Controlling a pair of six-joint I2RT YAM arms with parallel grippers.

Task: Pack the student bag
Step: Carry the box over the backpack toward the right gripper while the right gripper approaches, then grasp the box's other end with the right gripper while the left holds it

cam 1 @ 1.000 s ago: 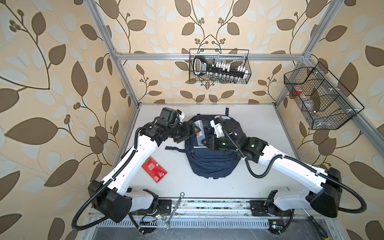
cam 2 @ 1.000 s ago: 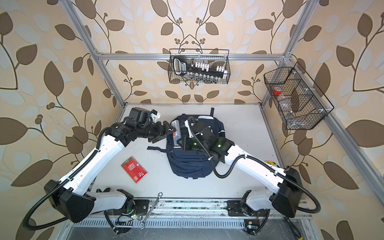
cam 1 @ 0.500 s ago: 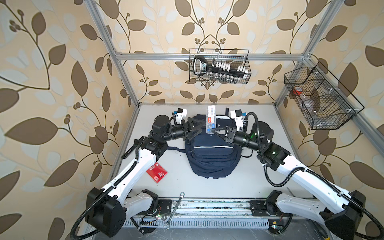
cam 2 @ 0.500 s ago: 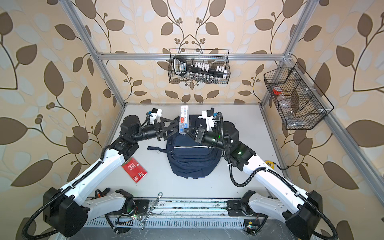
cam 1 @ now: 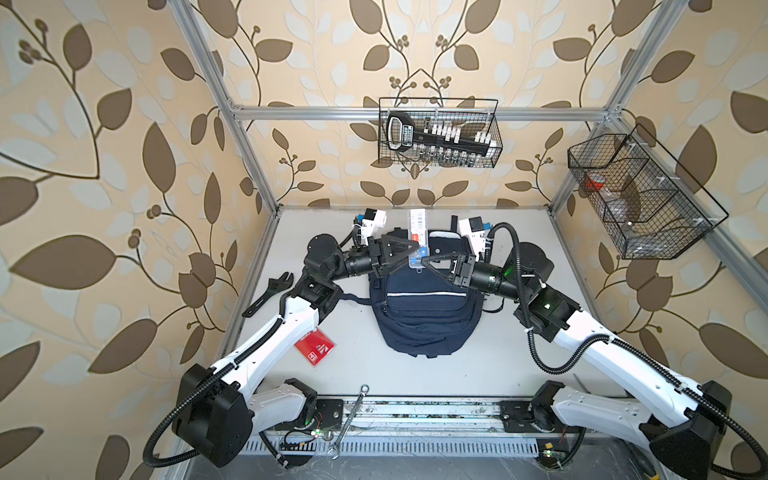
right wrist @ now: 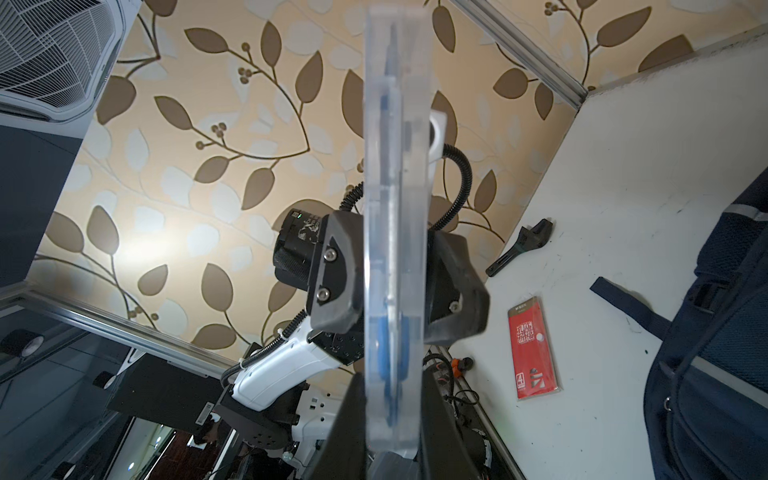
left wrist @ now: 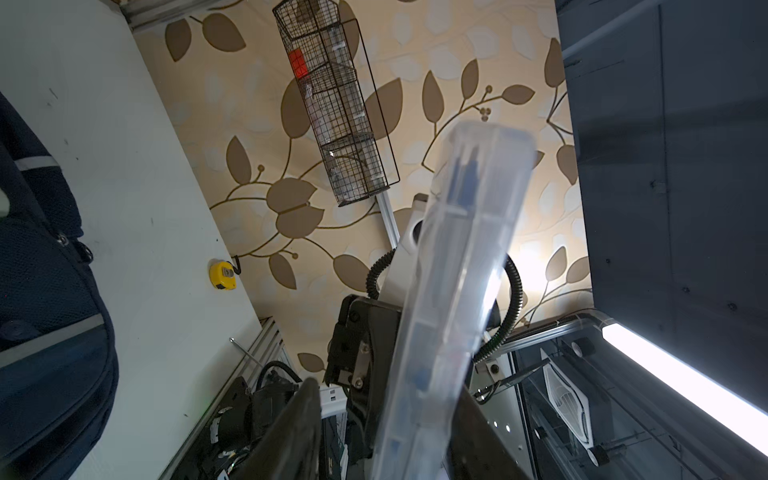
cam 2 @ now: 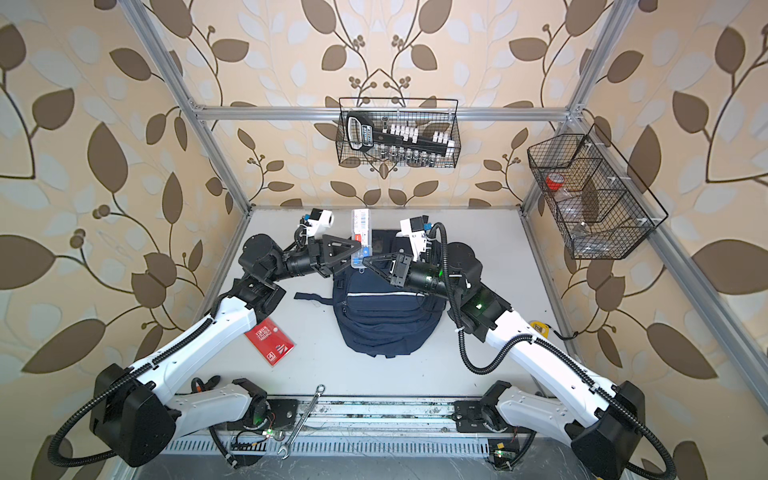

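Observation:
I should steady the case with my left gripper while my right gripper takes its upper end [cam 1: 417, 216], because the case points up from my right gripper's hold on its lower end.
The student bag [cam 1: 424, 320] [cam 2: 382, 324], navy with a white stripe, lies flat mid-table. Above its top end a clear plastic case [cam 1: 417, 232] [cam 2: 360, 232] with blue items inside stands upright in the air. My right gripper [cam 1: 424, 262] [right wrist: 392, 424] is shut on the case's lower end, across its thin sides. My left gripper [cam 1: 411, 248] [left wrist: 386, 436] reaches in from the opposite side with its jaws on either side of the case [left wrist: 453, 270]. In the left wrist view one finger [left wrist: 303, 419] still stands off from it.
A red booklet [cam 1: 314, 347] lies left of the bag beside the left arm. A black adjustable wrench [cam 1: 270, 291] lies by the left wall and a spanner [cam 1: 349, 419] on the front rail. A yellow tape measure [cam 2: 538, 327] sits at the right. Wire baskets [cam 1: 440, 133] [cam 1: 640, 195] hang on the walls.
Both grippers rose from low over the bag. The right one lifted the case upright above the bag's top. The left one came alongside and its jaws narrowed around the case.

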